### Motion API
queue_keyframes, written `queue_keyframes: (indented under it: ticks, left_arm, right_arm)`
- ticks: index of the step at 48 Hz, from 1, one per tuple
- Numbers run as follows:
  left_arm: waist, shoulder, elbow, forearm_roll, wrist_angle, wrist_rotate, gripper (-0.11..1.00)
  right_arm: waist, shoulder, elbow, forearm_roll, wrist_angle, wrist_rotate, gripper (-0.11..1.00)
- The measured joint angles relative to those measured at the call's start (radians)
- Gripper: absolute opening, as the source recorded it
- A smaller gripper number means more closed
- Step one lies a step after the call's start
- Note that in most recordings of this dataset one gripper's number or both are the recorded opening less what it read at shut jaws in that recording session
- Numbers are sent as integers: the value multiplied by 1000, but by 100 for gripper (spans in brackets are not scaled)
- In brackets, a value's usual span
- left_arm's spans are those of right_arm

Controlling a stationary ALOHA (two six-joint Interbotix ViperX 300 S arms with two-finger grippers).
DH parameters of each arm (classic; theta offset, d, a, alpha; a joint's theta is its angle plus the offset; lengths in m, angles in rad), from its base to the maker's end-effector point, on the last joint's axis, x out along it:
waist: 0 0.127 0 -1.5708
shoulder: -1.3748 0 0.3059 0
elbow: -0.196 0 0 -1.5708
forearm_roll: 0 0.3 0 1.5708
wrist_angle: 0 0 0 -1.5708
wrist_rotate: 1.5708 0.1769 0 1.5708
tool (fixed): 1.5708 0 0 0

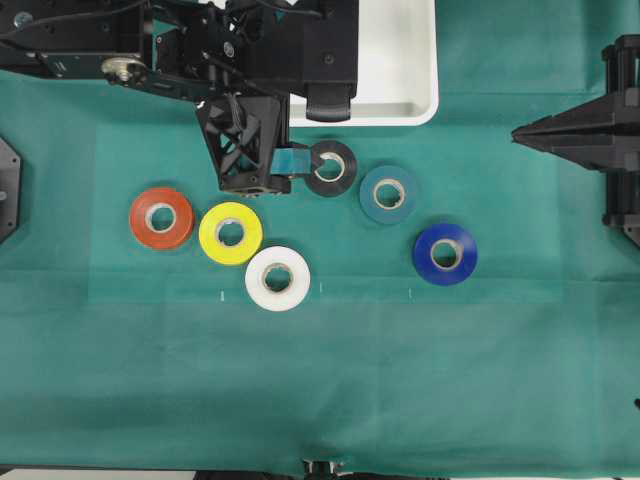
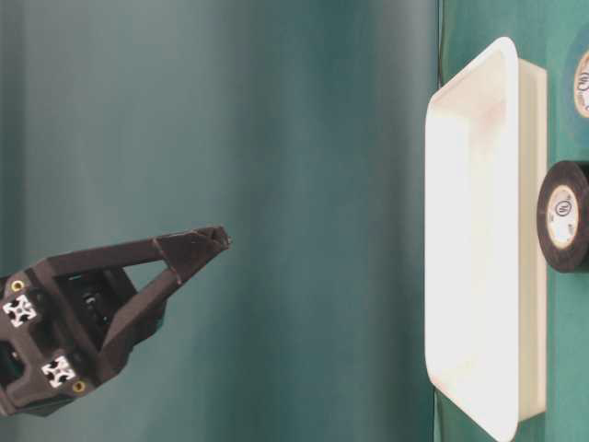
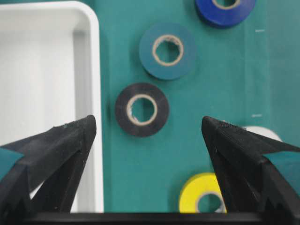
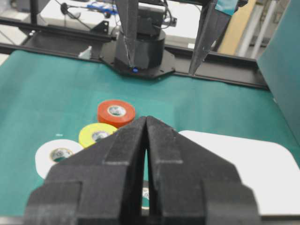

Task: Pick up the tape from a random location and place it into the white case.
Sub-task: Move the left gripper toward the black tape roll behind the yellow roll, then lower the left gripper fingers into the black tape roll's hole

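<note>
The left gripper will close on the black tape's near side (image 1: pixel 329 188) (image 3: pixel 162 110), facing away from the white case, with one finger inside the tape's hole.
The black tape (image 1: pixel 331 168) lies flat on the green cloth just in front of the white case (image 1: pixel 430 100). In the left wrist view the tape (image 3: pixel 142 109) sits beyond and between my fingertips, next to the case wall (image 3: pixel 89 56). My left gripper (image 1: pixel 318 130) is open and empty, hovering above the tape and the case's front edge; it also shows in the left wrist view (image 3: pixel 147 121). My right gripper (image 1: pixel 520 132) is shut and empty at the far right, away from the tape; its wrist view shows the jaws pressed together (image 4: pixel 146 119).
A dark teal roll (image 1: pixel 389 194) lies close to the right of the black tape. A blue roll (image 1: pixel 445 254), a white roll (image 1: pixel 277 278), a yellow roll (image 1: pixel 230 233) and an orange-red roll (image 1: pixel 161 217) lie in front.
</note>
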State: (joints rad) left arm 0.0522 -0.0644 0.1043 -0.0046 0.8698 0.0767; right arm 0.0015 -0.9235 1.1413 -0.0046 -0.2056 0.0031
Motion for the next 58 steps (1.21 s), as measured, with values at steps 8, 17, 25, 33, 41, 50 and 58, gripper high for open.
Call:
queue_keyframes:
  ticks: [8, 17, 25, 33, 41, 50, 58]
  left_arm:
    - [-8, 9, 51, -2, -66, -2, 99]
    - [-9, 34, 103, 0, -127, -6, 99]
    - [-17, 83, 124, -2, -160, -8, 99]
    - [-26, 152, 133, -2, -181, -8, 99]
    - [-28, 184, 135, 0, -213, -8, 99]
    - [-35, 202, 160, -2, -278, -8, 99]
    - [-35, 233, 173, -2, -302, -9, 99]
  right_arm:
    - [0, 5, 2, 0, 0, 0, 0]
    - [0, 11, 0, 0, 0, 0, 0]
    - [0, 14, 2, 0, -2, 0, 0]
    - [0, 21, 2, 0, 0, 0, 0]
    - [0, 25, 0, 0, -2, 0, 0]
    - [0, 29, 2, 0, -2, 0, 0]
    - [0, 31, 0, 0, -2, 0, 0]
